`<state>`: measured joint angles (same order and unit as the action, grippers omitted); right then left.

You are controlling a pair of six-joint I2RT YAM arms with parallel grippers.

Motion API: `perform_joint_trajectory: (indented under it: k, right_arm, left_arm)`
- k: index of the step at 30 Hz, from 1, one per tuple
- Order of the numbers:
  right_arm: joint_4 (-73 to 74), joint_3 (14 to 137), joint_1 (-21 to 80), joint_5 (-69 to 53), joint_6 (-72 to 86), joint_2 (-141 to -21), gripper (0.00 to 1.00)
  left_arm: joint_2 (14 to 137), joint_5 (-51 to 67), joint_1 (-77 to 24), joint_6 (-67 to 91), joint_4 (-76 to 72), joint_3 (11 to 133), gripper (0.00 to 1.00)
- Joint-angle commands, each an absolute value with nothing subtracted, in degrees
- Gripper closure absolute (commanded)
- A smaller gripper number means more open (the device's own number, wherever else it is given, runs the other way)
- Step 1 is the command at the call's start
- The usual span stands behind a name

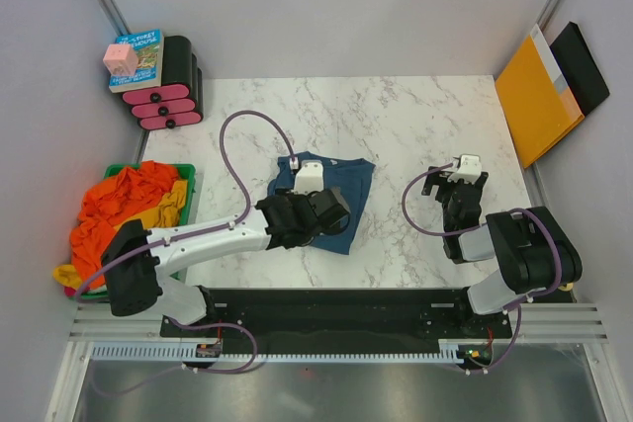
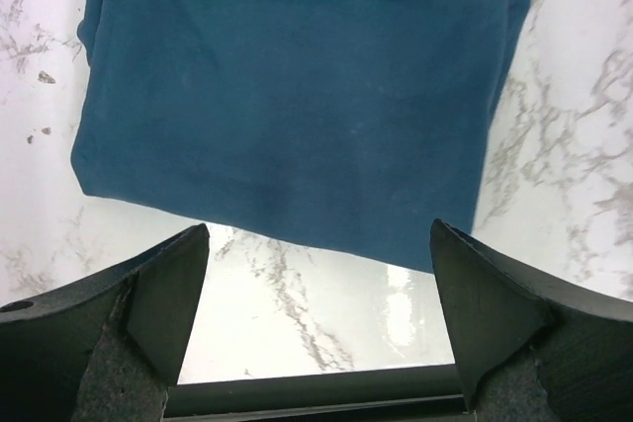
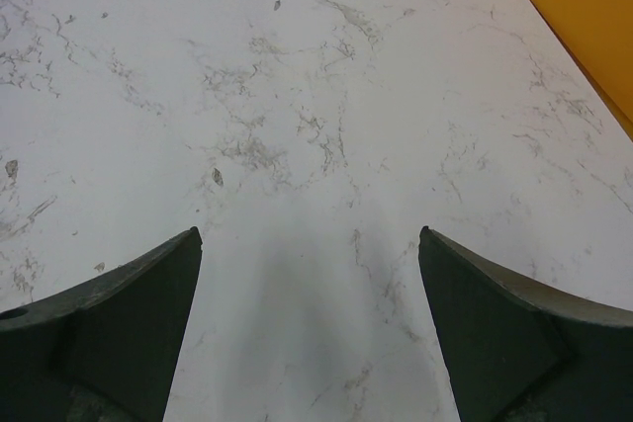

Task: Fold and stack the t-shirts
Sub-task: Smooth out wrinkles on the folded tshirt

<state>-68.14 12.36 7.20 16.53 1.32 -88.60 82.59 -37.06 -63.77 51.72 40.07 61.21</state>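
Observation:
Next, my right gripper goes to the side edge (image 1: 364, 193) of the dark teal-blue t-shirt, the one facing the orange envelope, and closes there.
A dark teal-blue t-shirt (image 1: 341, 180) lies folded into a rough rectangle on the marble table, left of centre. My left gripper (image 1: 331, 212) hangs over its near edge, open and empty. In the left wrist view the t-shirt (image 2: 297, 96) fills the upper part, and the gripper (image 2: 318, 227) has its jaws wide apart above the shirt's near hem and bare table. An orange t-shirt (image 1: 124, 210) and a mustard yellow one (image 1: 170, 207) lie bunched in a green bin (image 1: 188, 173) at the left. My right gripper (image 1: 455, 185) (image 3: 309, 231) is open and empty over bare marble on the right.
A book with a pink cube (image 1: 121, 58) on it sits on a black-and-pink stack (image 1: 168, 96) at the back left. An orange envelope (image 1: 534, 96) and a black folder (image 1: 584, 66) lean at the back right, and the envelope's edge also shows in the right wrist view (image 3: 584, 7).

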Motion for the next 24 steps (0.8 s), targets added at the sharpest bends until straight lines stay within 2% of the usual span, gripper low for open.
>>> perform_joint_trajectory:
  k: [1, 5, 7, 10, 13, 14, 15, 18, 21, 24]
  right_arm:
    - [-69.4, 13.1, 6.9, 15.7, 2.4, -87.8, 0.02]
    - [-69.1, 13.4, 6.7, 14.2, 2.3, -87.8, 0.02]
    - [-66.0, 14.3, 6.6, 4.5, -1.8, -85.9, 0.02]
    - [-60.1, 16.5, 6.7, 3.4, -2.3, -83.2, 0.02]
    - [-38.0, 28.5, 6.3, 0.9, -0.8, -80.9, 0.02]
    - [-31.0, 33.1, 5.5, -3.0, -0.1, -81.6, 0.02]
    - [-14.8, 43.7, 4.8, -6.4, -0.4, -84.0, 0.02]
    - [7.6, 58.7, 4.5, -24.4, -6.4, -88.9, 0.02]
    - [13.5, 60.9, 4.1, -34.3, -4.1, -87.4, 0.02]
    - [10.9, 55.0, 4.6, -34.6, -3.3, -81.3, 0.03]
  left_arm:
    - [82.0, -39.6, -64.0, 61.3, 43.9, 65.5, 0.0]
    - [82.3, -44.7, -63.9, 66.5, 50.8, 67.7, 0.0]
    - [83.0, -47.4, -63.8, 69.3, 54.8, 69.5, 0.0]
    - [83.9, -49.7, -62.2, 68.7, 59.1, 72.5, 0.0]
    - [84.2, -47.1, -57.3, 65.5, 57.0, 71.8, 0.0]
    - [84.2, -43.7, -53.6, 63.3, 55.1, 70.4, 0.0]
    - [84.3, -42.3, -52.1, 60.8, 49.7, 69.5, 0.0]
    - [85.3, -39.0, -48.1, 53.1, 44.3, 67.8, 0.0]
    - [87.3, -36.1, -45.9, 46.4, 37.2, 67.1, 0.0]
    - [90.0, -32.9, -44.1, 39.2, 30.0, 66.0, 0.0]
